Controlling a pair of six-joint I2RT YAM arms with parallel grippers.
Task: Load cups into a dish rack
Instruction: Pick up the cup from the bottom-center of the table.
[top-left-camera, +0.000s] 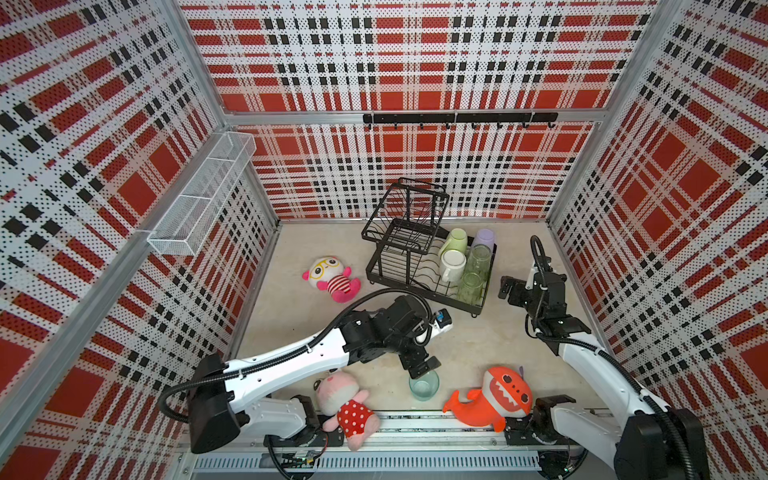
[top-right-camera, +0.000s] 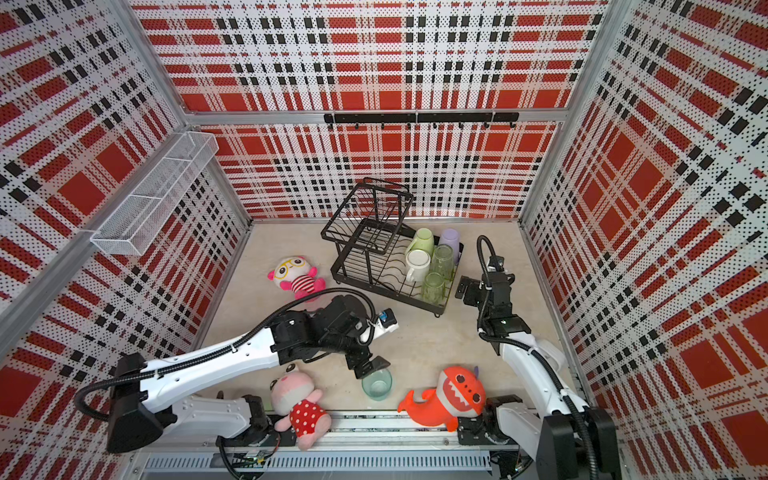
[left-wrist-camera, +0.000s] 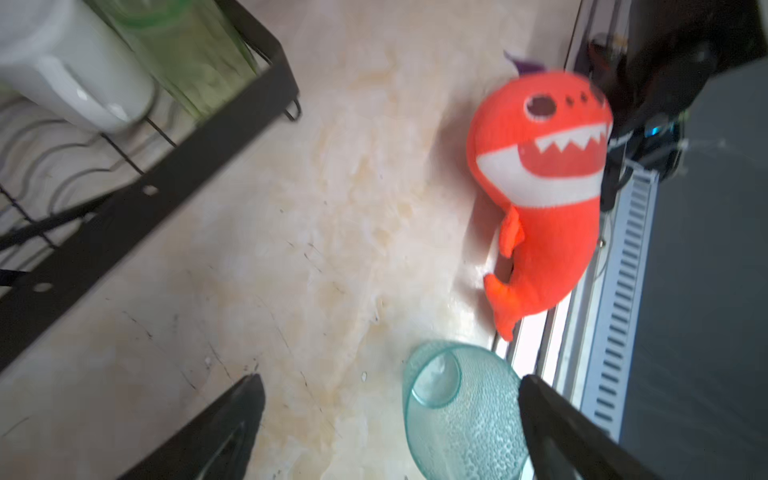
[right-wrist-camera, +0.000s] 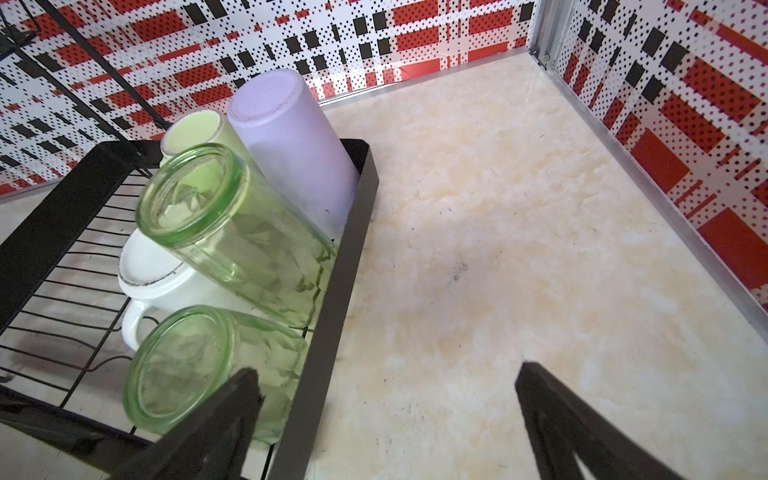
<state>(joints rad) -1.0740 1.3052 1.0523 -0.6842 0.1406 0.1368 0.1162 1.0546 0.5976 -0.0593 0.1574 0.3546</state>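
I need to close my left gripper on the teal glass's rim (top-left-camera: 414, 376) (left-wrist-camera: 422, 470), on the side of the glass facing the dish rack.
The black wire dish rack (top-left-camera: 489, 276) stands at the back of the table. In its base, upside down, sit a pale green mug (top-left-camera: 456, 241), a lilac tumbler (top-left-camera: 485, 237), a white mug (top-left-camera: 453, 266), a tall green glass (right-wrist-camera: 232, 232) and a short green glass (right-wrist-camera: 187, 365). A teal glass (top-left-camera: 424, 384) stands upright near the table's front edge. My left gripper (left-wrist-camera: 386, 380) hangs open just over it, with the glass (left-wrist-camera: 461, 411) still below the fingertips and not gripped. My right gripper (right-wrist-camera: 386, 369) is open and empty beside the rack's right rim.
An orange shark plush (top-left-camera: 490, 397) lies right of the teal glass and a pink plush (top-left-camera: 345, 403) lies to its left, both at the front rail. A plush with yellow glasses (top-left-camera: 332, 276) lies left of the rack. A white mesh shelf (top-left-camera: 203, 195) and a black hook rail (top-left-camera: 457, 118) hang on the walls.
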